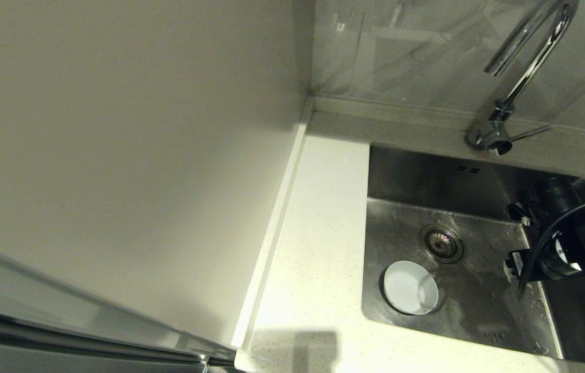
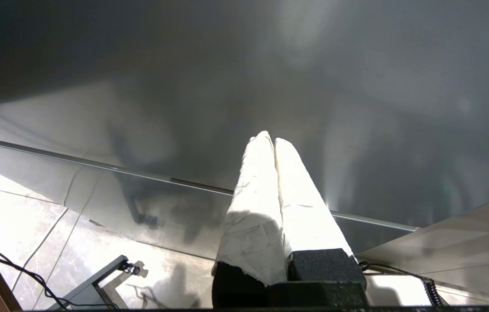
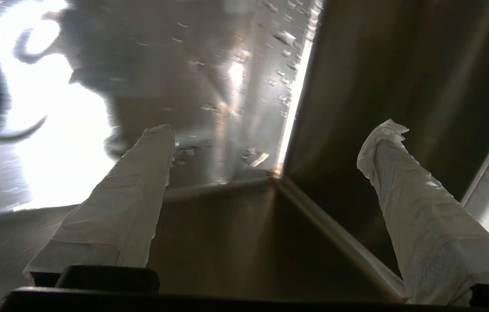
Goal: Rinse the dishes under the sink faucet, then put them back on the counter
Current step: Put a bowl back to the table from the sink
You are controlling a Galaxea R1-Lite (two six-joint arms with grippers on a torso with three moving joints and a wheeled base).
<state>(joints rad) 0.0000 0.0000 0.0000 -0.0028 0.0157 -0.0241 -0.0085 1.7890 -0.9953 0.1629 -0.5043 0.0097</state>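
Observation:
The pale blue-grey bowl is next. My right gripper needs to go to it and close on the bowl's rim (image 1: 437,292), on the side facing the middle of the sink.
One pale blue-grey bowl (image 1: 410,287) stands upright on the floor of the steel sink (image 1: 479,305), near its front left corner and close to the drain strainer (image 1: 442,243). The white and yellow bowls are out of view. The chrome faucet (image 1: 525,67) arches over the back rim, its lever (image 1: 530,133) pointing right; no water shows. My right arm (image 1: 561,243) reaches into the sink's right side. My right gripper (image 3: 270,130) is open and empty, facing a wet corner of the sink (image 3: 227,65). My left gripper (image 2: 270,138) is shut on nothing, parked low before a dark panel.
The white speckled counter (image 1: 318,233) runs along the sink's left side, bounded by a raised edge strip (image 1: 276,217) and the cream wall panel (image 1: 116,129). Two overflow slots (image 1: 468,169) mark the sink's back wall. A tiled floor (image 2: 19,216) and cables lie below the left gripper.

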